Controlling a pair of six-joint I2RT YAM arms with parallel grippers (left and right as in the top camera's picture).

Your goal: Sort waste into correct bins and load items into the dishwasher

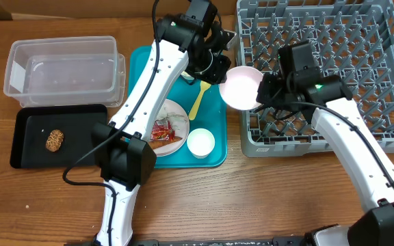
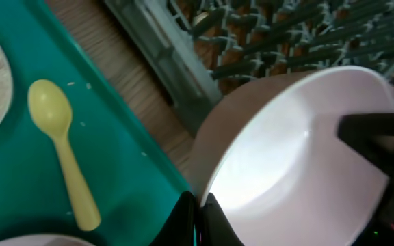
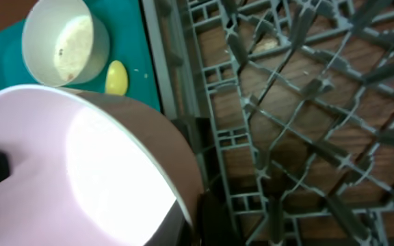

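My right gripper is going to release the pink bowl among the grey dishwasher rack's back wires (image 1: pixel 261 50), along the side by the teal tray.
A pink bowl (image 1: pixel 241 87) hangs between the teal tray (image 1: pixel 142 65) and the grey dishwasher rack (image 1: pixel 320 68). My left gripper (image 1: pixel 219 67) is shut on its left rim; the left wrist view shows the jaws (image 2: pixel 198 205) pinching the bowl (image 2: pixel 299 150). My right gripper (image 1: pixel 264 90) is shut on its right rim, with the bowl (image 3: pixel 67 171) filling the lower left of the right wrist view and the jaws (image 3: pixel 200 215) at its edge. On the tray lie a yellow spoon (image 1: pixel 198 100), a white cup (image 1: pixel 201 142) and a white plate (image 1: pixel 180 123) with a red wrapper (image 1: pixel 161 130).
A clear plastic bin (image 1: pixel 63 72) stands at the back left. A black tray (image 1: pixel 81 119) in front of it holds a brown food piece (image 1: pixel 54 140). The rack's prongs (image 3: pixel 306 89) stand close under my right gripper.
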